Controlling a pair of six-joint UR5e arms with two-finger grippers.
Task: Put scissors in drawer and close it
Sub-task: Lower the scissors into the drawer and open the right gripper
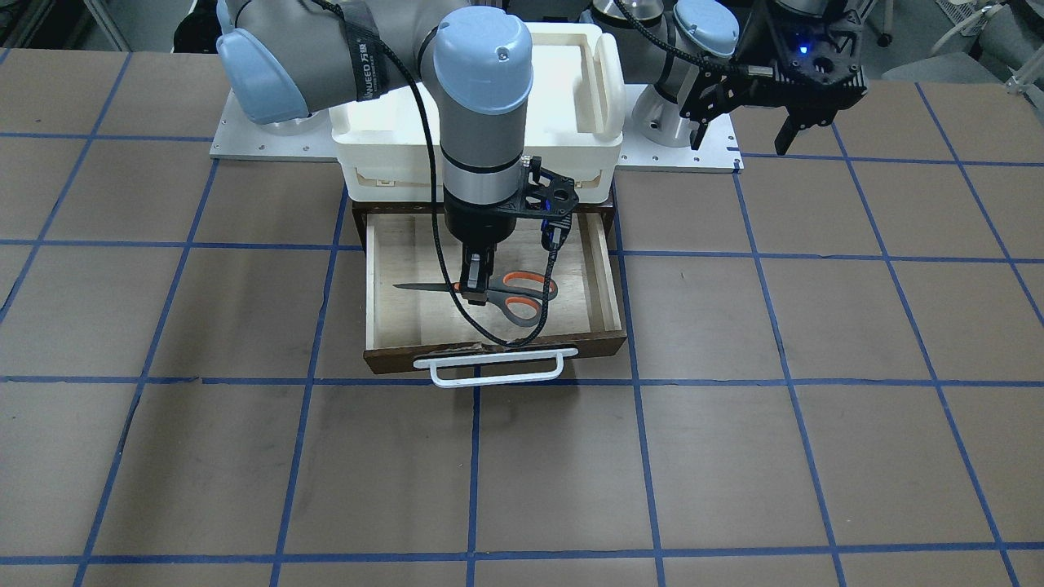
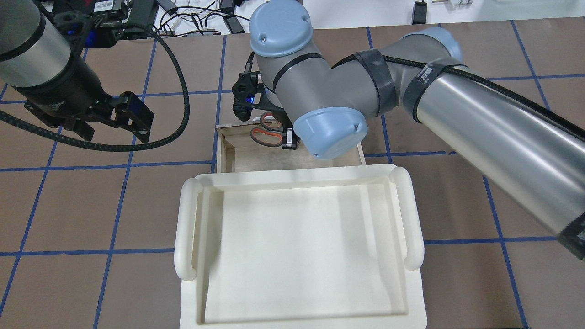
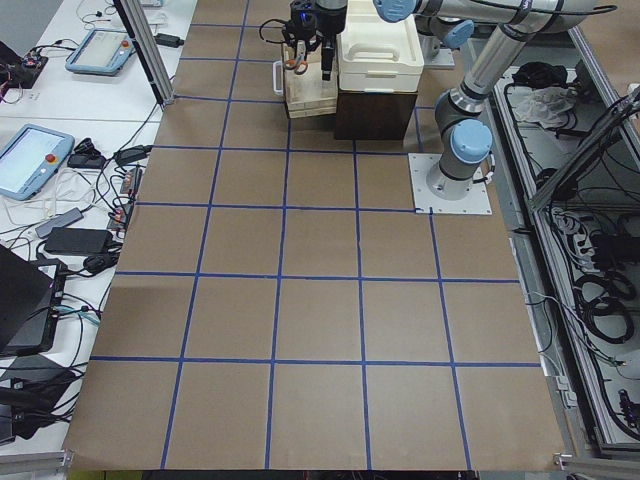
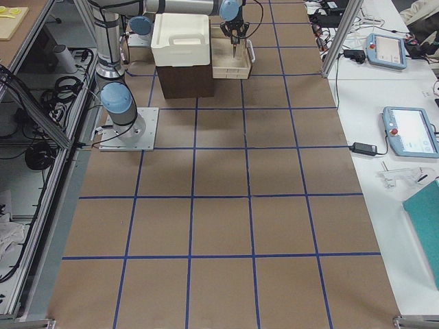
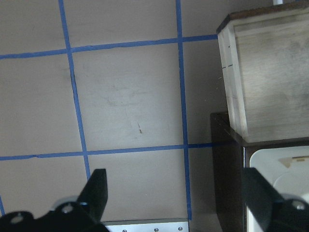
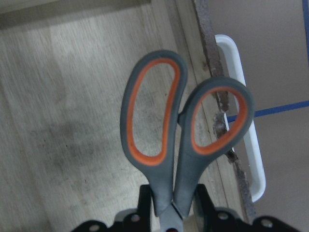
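Observation:
The scissors, now held just above the open drawer, will be let go by my right gripper on the middle of the drawer's pale wood bottom (image 1: 479, 298) (image 6: 126, 186), behind the drawer's white handle.
The drawer (image 1: 412, 269) stands pulled open under the white bin, with a pale wood floor, a dark brown front (image 1: 391, 356) and a white bar handle (image 1: 497, 371). My right gripper (image 1: 475, 289) reaches down into it and is shut on the scissors (image 1: 522, 310) near their pivot. The blades point to that view's left and the grey-and-orange loops to its right. In the right wrist view the loops (image 6: 164, 179) hang over the drawer floor (image 6: 72, 121) beside the handle (image 6: 253, 159). My left gripper (image 2: 114, 121) hovers open and empty off to the drawer's side; its fingers (image 5: 96, 193) are spread wide.
A white plastic bin (image 2: 297, 246) sits on the dark cabinet (image 5: 224, 159) above the drawer. The brown table with blue tape grid (image 1: 734, 456) spreads all around. The arms' base plates (image 1: 269, 147) lie behind the bin.

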